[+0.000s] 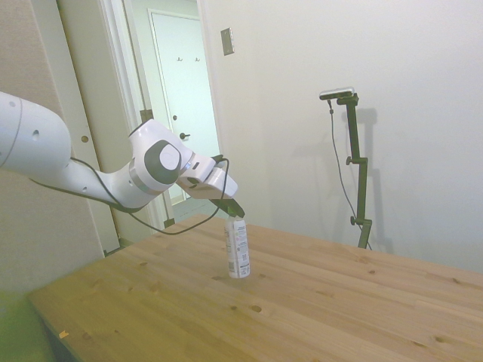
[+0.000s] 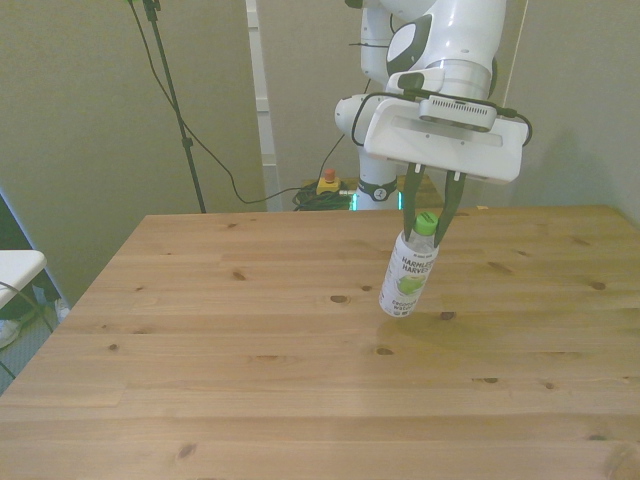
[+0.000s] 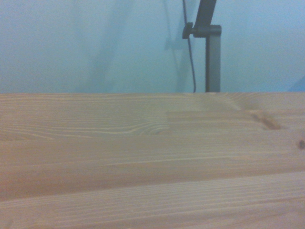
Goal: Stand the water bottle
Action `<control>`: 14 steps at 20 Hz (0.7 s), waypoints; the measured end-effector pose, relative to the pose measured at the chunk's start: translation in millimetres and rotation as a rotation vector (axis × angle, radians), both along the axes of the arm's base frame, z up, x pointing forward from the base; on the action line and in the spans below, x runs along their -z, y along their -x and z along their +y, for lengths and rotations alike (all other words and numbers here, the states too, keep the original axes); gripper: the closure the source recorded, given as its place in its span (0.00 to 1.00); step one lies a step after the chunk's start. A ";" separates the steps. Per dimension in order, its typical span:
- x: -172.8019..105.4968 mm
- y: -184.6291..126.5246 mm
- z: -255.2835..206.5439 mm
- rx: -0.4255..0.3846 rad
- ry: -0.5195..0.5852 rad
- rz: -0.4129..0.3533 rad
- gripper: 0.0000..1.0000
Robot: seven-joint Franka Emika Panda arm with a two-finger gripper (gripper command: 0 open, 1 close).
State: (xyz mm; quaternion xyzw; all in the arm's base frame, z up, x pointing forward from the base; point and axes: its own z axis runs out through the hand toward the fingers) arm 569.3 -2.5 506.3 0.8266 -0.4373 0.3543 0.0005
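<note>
Next, I set the water bottle upright on the wooden table (image 2: 381, 327) among the dark knots near its base, then release it.
The water bottle (image 2: 408, 275), clear with a white printed label and a green cap, leans with its cap toward the front view's right and its base just above the wooden table (image 2: 250, 350). My gripper (image 2: 427, 218) comes down from above, its dark fingers (image 2: 408, 212) closed around the bottle's neck at the cap. In the side view the water bottle (image 1: 238, 253) looks nearly upright, its base slightly above the table (image 1: 339, 302) under the gripper (image 1: 235, 214). The wrist view shows only table planks (image 3: 143, 157), a wall and a dark stand with a thin cable, with the bottle out of view.
The bottle is near the middle of the table's far half in the front view. A white object (image 2: 15, 270) sits beyond the table's edge at the front view's left. A yellow box with a red button (image 2: 327, 183) sits on a raised surface by the robot's base, behind the table.
</note>
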 end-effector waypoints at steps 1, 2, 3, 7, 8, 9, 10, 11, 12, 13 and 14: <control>4.1 7.2 -0.5 0.009 0.012 -0.016 1.00; 8.8 13.2 -1.2 0.017 0.018 -0.030 1.00; 13.6 17.5 -2.4 0.026 0.018 -0.045 1.00; 26.0 24.0 -10.1 0.053 -0.011 -0.111 1.00; 27.5 24.6 -11.9 0.057 -0.019 -0.127 1.00; 29.2 25.2 -13.5 0.060 -0.027 -0.141 1.00; 30.7 25.7 -14.4 0.059 -0.031 -0.156 1.00; 32.5 25.9 -15.1 0.060 -0.036 -0.170 1.00; 34.8 25.7 -16.0 0.062 -0.042 -0.181 1.00; 37.7 25.4 -16.7 0.062 -0.049 -0.190 1.00; 40.8 24.9 -17.3 0.062 -0.058 -0.197 1.00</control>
